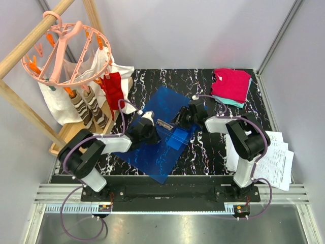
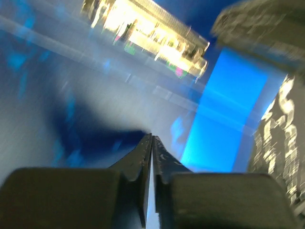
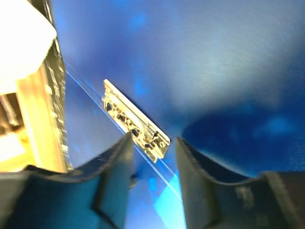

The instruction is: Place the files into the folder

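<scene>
The closed fingers of my left gripper rest on the folder next to the metal clip, so I should open them and grip the clip's end [image 1: 159, 122] away from the light blue label.
The blue folder [image 1: 158, 137] lies in the middle of the black marble table [image 1: 203, 152], its shiny metal clip [image 1: 165, 123] facing up. It fills the left wrist view [image 2: 86, 86] and the right wrist view [image 3: 190, 57]. My left gripper [image 1: 148, 123] is shut, its tips [image 2: 151, 137] right at the folder's glossy surface, and I see nothing between them. My right gripper [image 1: 184, 118] is open over the folder's far right part, and in its wrist view [image 3: 152, 140] the clip [image 3: 136, 126] and a folder edge sit between its fingers. The files [image 1: 274, 157] lie stacked at the table's right edge.
Folded pink and teal clothes [image 1: 232, 85] lie at the back right. A wooden rack with a pink peg hanger [image 1: 66, 48] and hanging cloths stands at the left. The right arm's base [image 1: 223, 194] partly overlaps the files.
</scene>
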Controlling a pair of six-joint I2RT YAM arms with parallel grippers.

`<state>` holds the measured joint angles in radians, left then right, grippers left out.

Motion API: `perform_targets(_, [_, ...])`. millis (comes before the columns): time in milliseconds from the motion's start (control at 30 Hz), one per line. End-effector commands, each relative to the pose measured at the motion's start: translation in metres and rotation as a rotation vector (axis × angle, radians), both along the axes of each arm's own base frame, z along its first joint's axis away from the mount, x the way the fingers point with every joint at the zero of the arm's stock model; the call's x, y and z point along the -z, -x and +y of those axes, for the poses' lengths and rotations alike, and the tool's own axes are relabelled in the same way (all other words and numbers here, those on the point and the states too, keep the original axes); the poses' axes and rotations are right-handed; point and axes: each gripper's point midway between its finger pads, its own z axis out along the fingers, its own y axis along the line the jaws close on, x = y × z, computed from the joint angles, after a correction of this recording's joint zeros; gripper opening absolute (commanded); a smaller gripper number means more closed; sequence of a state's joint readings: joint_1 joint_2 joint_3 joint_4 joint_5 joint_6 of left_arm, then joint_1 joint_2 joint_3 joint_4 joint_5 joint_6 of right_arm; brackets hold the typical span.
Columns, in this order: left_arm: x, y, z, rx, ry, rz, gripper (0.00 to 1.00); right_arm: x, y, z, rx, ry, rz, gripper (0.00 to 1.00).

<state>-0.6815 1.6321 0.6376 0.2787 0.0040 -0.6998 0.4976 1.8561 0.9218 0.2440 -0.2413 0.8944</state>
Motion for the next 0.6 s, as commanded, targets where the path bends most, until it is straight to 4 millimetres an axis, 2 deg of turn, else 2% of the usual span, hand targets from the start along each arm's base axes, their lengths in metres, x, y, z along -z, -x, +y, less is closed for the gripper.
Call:
perform_targets(0, [0.026, 0.054, 0.055, 0.062, -0.249, 0.175, 0.18, -0.01, -0.006, 0.001, -0.206, 0.12, -0.101, 0.56])
perform_targets(67, [-0.001, 0.042, 0.047, 0.058, -0.204, 0.117, 0.33, 0.0, -0.003, 0.004, -0.261, 0.127, -0.099, 0.58])
perform_targets(167, [-0.026, 0.026, 0.038, 0.05, -0.148, 0.103, 0.46, 0.013, 0.0, 0.008, -0.286, 0.105, -0.09, 0.58])
perform_targets(233, [-0.038, 0.013, 0.033, 0.032, -0.12, 0.098, 0.5, 0.022, 0.008, 0.007, -0.285, 0.091, -0.072, 0.55])
perform_targets(300, [-0.032, 0.004, 0.038, -0.022, -0.124, 0.131, 0.58, 0.02, 0.01, 0.012, -0.278, 0.045, -0.064, 0.5])
perform_targets(333, [-0.033, -0.002, 0.037, -0.035, -0.112, 0.136, 0.61, 0.026, 0.016, 0.009, -0.269, 0.038, -0.041, 0.46])
perform_targets(367, [-0.032, -0.009, 0.037, -0.06, -0.101, 0.15, 0.64, 0.024, 0.018, 0.011, -0.241, 0.007, -0.023, 0.36])
perform_targets(400, [-0.032, -0.013, 0.035, -0.07, -0.093, 0.154, 0.68, 0.025, 0.022, 0.011, -0.231, -0.017, -0.011, 0.33])
perform_targets(433, [-0.028, -0.015, 0.033, -0.079, -0.087, 0.176, 0.68, 0.034, 0.037, 0.006, -0.22, -0.038, 0.026, 0.31])
perform_targets(467, [-0.033, -0.023, 0.028, -0.083, -0.074, 0.169, 0.69, 0.024, 0.035, 0.012, -0.183, -0.117, 0.015, 0.25])
perform_targets(500, [-0.033, -0.025, 0.027, -0.094, -0.076, 0.181, 0.69, 0.024, 0.041, 0.013, -0.177, -0.152, 0.029, 0.22])
perform_targets(533, [-0.026, -0.027, 0.027, -0.12, -0.086, 0.206, 0.7, 0.034, 0.057, 0.009, -0.144, -0.186, 0.096, 0.21])
perform_targets(567, [-0.026, -0.03, 0.025, -0.125, -0.085, 0.211, 0.7, 0.023, 0.056, 0.015, -0.152, -0.247, 0.051, 0.18])
